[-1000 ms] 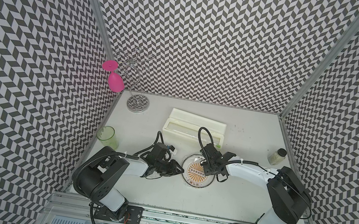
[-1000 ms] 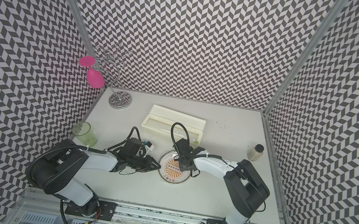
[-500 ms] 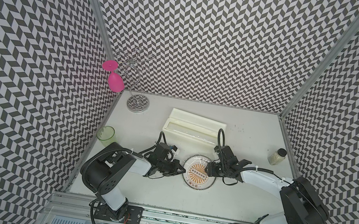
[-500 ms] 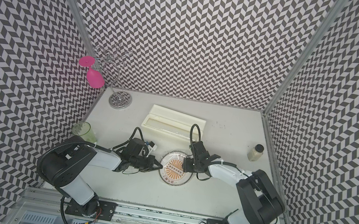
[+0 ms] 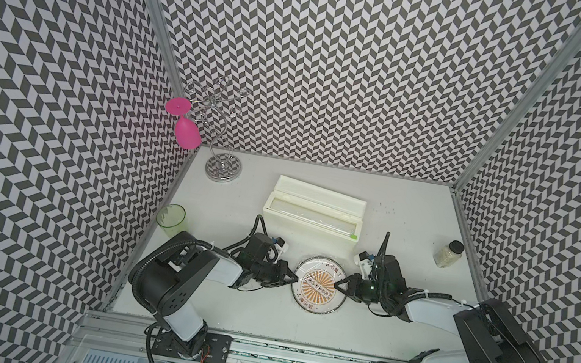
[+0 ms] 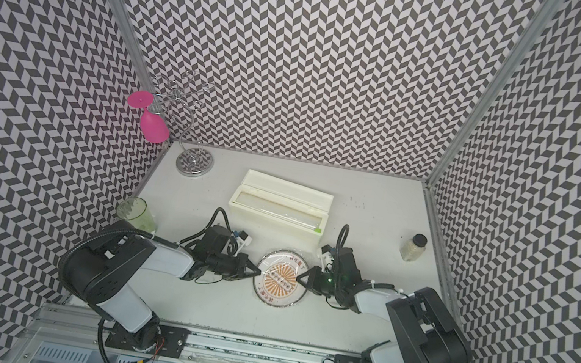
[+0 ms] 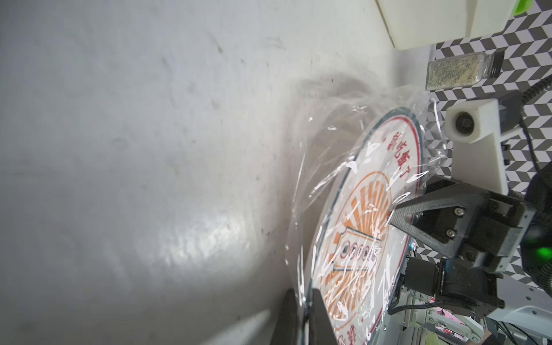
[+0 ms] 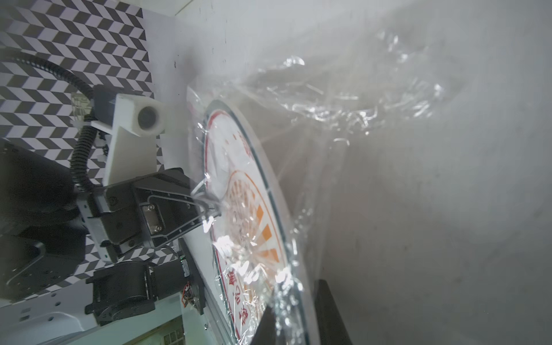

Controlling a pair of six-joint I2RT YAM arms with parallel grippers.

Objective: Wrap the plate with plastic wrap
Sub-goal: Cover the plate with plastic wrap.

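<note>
The robot's right gripper pinches a rim with loose plastic wrap spreading beyond it, so it should open and pinch the plate's rim nearer the box (image 5: pixel 339 266).
The plate (image 5: pixel 318 291) (image 6: pixel 279 283) lies on the white table in front of the long box, under crinkly plastic wrap (image 7: pixel 343 167) (image 8: pixel 343 104) that bunches beyond its rim. My left gripper (image 5: pixel 294 279) (image 6: pixel 257 272) meets the plate's left rim. In the left wrist view this left gripper (image 7: pixel 304 316) is shut on the rim with film pinched in. My right gripper (image 5: pixel 337 286) (image 6: pixel 298 279) meets the opposite rim. In the right wrist view the right gripper (image 8: pixel 298 322) has one finger over and one under the film-covered rim. Seen from across, the right gripper (image 7: pixel 392 210) has its tips together.
A cream dispenser box (image 5: pixel 316 210) stands behind the plate. The wire rack's round base (image 5: pixel 223 167) and a hanging pink glass (image 5: pixel 187 133) are at the back left. A green cup (image 5: pixel 171 218) sits by the left wall, a spice jar (image 5: pixel 448 253) at the right.
My right gripper moved from over the plate out to its right rim and closed there. My left gripper closed on the left rim and stayed.
</note>
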